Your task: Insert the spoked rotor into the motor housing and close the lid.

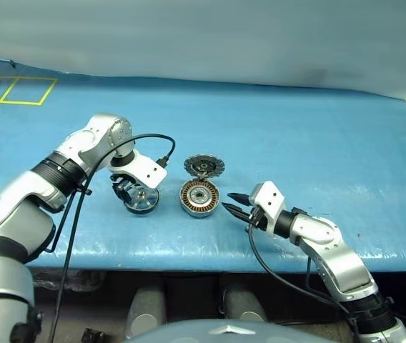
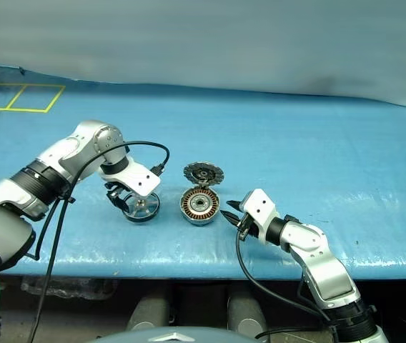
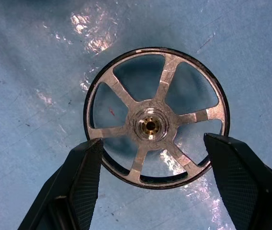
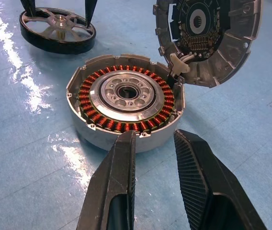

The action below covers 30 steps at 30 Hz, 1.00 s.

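I should take the rotor by its spokes (image 3: 181, 158), as my left gripper's fingers stand wide at the spoked rotor's dark rim, which must enter the motor housing.
The spoked rotor (image 3: 150, 125), a silver wheel with a dark rim, lies flat on the blue table (image 1: 141, 202). My left gripper (image 3: 151, 143) points down over it, open, one finger (image 3: 85, 172) on each side of the rim. To its right sits the motor housing (image 4: 124, 100), showing its copper windings and silver hub. The lid (image 4: 208, 38) stands tilted open, hinged at the housing's far rim. My right gripper (image 4: 155, 136) rests low just right of the housing (image 1: 200, 198), pointing at its side wall, open by a narrow gap with nothing between its fingers.
The blue sheet (image 1: 317, 143) covers the whole table, whose front edge (image 1: 203, 266) runs just behind my right forearm. Yellow tape lines (image 1: 17, 89) mark the far left corner. A black cable (image 1: 149, 139) loops from my left wrist.
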### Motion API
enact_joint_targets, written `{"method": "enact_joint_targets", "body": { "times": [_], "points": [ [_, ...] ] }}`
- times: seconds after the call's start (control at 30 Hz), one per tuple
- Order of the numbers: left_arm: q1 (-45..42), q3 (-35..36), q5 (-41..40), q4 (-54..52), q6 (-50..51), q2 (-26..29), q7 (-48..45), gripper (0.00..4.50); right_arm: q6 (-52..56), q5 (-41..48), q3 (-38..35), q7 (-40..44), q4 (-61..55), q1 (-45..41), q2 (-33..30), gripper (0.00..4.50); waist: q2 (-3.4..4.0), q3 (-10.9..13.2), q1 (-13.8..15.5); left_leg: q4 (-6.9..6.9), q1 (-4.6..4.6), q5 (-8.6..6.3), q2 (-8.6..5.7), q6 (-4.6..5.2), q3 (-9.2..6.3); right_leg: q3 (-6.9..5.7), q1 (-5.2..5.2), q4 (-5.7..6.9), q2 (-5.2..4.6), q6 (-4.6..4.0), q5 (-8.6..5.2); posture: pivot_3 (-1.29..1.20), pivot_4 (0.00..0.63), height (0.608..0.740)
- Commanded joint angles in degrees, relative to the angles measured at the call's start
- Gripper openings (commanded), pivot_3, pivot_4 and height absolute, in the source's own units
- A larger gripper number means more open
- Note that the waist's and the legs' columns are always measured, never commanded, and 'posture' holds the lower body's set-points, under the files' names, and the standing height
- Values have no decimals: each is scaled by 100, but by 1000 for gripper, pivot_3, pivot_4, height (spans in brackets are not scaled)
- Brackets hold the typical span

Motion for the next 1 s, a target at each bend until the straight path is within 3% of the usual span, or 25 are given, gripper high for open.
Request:
{"method": "enact_joint_targets", "body": {
  "times": [0.03, 1.0],
  "points": [
    [-6, 199, 73, -16, -63, -22, -13, 3646, -17, 28, -63, -12, -234, 5, 2, 1332, 0, 0, 1, 0, 0, 0, 0, 0, 0, 0, 0, 0, 0, 0, 0, 0, 150, 740],
    [204, 180, -104, 6, -644, -10, -13, 3646, -55, 1, -61, -70, -221, 13, 13, 1332, 0, 0, 4, 0, 2, 0, 0, 0, 0, 0, 1, 0, 0, 0, 0, 0, 150, 740]
  ]
}}
